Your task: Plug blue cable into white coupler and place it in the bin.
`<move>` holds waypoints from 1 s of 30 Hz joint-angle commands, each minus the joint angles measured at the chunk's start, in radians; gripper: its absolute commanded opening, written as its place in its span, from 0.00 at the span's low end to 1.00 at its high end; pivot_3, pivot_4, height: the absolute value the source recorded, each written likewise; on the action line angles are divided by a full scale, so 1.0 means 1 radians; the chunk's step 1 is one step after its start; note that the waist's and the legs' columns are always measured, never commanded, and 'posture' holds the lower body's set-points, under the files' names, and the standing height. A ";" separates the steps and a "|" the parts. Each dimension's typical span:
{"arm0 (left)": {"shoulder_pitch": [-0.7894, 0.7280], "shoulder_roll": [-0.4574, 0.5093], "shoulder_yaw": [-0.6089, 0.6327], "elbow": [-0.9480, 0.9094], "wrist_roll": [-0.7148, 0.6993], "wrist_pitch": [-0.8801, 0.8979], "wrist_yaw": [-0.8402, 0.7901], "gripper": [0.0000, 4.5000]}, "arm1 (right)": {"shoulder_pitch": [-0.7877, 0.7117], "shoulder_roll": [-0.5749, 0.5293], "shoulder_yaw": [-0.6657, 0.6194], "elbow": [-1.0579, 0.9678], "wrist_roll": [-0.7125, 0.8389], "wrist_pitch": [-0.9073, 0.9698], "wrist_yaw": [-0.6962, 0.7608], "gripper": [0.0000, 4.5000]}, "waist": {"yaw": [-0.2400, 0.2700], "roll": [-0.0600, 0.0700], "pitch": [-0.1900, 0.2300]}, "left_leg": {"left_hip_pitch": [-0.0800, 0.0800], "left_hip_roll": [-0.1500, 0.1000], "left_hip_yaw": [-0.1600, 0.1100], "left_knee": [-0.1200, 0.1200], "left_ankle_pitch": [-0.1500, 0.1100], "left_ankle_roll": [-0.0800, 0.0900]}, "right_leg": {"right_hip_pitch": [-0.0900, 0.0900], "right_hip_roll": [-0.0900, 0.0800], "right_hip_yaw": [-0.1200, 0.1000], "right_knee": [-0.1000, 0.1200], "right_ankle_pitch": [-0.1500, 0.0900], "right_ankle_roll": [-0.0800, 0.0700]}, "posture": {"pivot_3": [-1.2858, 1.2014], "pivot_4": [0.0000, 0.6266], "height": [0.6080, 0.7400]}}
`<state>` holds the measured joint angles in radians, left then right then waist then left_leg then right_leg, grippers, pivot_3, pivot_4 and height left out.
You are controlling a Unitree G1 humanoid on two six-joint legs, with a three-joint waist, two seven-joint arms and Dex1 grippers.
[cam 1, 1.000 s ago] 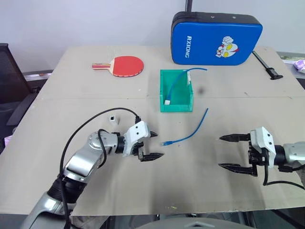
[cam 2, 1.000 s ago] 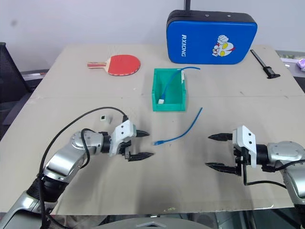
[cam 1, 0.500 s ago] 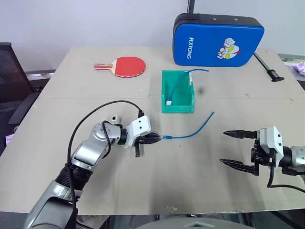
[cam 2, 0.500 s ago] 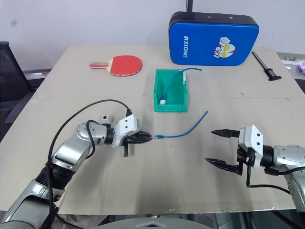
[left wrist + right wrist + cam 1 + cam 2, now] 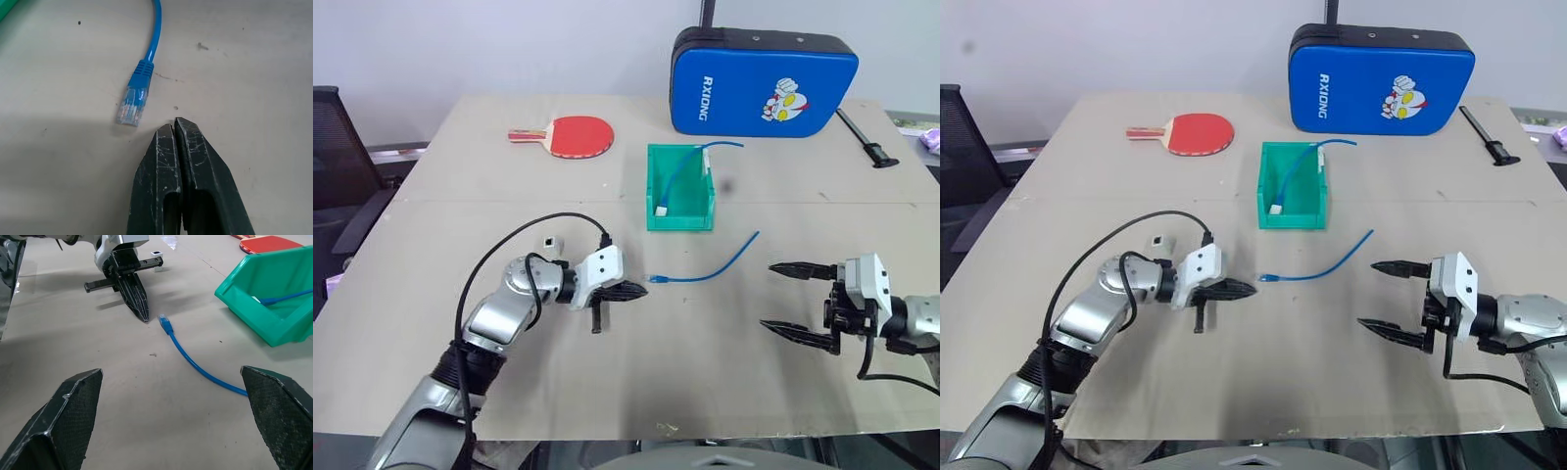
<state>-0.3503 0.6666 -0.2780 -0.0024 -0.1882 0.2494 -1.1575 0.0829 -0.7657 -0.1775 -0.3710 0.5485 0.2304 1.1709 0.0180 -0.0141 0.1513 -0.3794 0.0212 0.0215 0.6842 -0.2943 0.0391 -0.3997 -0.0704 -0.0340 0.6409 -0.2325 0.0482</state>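
Note:
My left fingers are shut short of the blue cable's plug; I need to open them, reach farther and grip the plug (image 5: 660,279) for my right gripper.
The blue cable (image 5: 710,275) lies curved on the tan table, its clear plug (image 5: 133,105) pointing at my left gripper (image 5: 641,289). That gripper is shut on nothing, its tip a short gap from the plug and not touching it. The white coupler (image 5: 549,240) sits on the table behind my left wrist, apart from the gripper. The green bin (image 5: 680,221) stands beyond the cable. My right gripper (image 5: 769,295) hovers wide open and empty, to the right of the cable's far end.
Inside the bin lies another blue cable (image 5: 677,176) with a white block on its end. A red paddle (image 5: 573,135), a blue padded case (image 5: 762,80) and a black tool (image 5: 862,132) lie along the table's far side. A dark chair (image 5: 333,147) stands at the left.
My left gripper has gone from open to shut without taking anything, and has swung toward the cable's plug. The right gripper has stayed open and kept about where it was.

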 commanded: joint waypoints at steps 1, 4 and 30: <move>0.001 0.012 -0.005 -0.006 -0.004 -0.011 -0.043 0.16 | -0.007 0.003 -0.007 -0.015 0.006 -0.015 -0.010 1.00 | 0.000 0.000 0.000 | 0.000 0.000 0.000 0.000 0.000 0.000 | 0.000 0.000 0.000 0.000 0.000 0.000 | 0.52 0.24 0.91; -0.015 0.025 0.027 0.003 -0.004 -0.045 -0.051 0.47 | 0.002 0.003 -0.010 -0.023 0.006 -0.014 -0.018 1.00 | -0.001 0.000 0.000 | 0.000 0.000 0.000 0.000 0.000 0.000 | 0.000 0.000 0.000 0.000 0.000 0.000 | 0.52 0.24 0.91; -0.201 -0.106 -0.054 0.267 0.119 -0.214 -0.086 0.48 | 0.036 0.012 -0.004 -0.059 -0.007 -0.023 -0.080 1.00 | -0.002 -0.001 0.001 | -0.002 -0.001 0.000 0.001 0.000 0.000 | -0.002 0.000 0.000 0.000 0.000 0.000 | 0.52 0.24 0.91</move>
<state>-0.5465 0.5678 -0.3243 0.2667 -0.0785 0.0430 -1.2437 0.1153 -0.7540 -0.1698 -0.3928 0.5340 0.2138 1.0998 0.0165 -0.0152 0.1521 -0.3812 0.0204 0.0213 0.6848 -0.2942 0.0391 -0.4016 -0.0699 -0.0344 0.6413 -0.2323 0.0484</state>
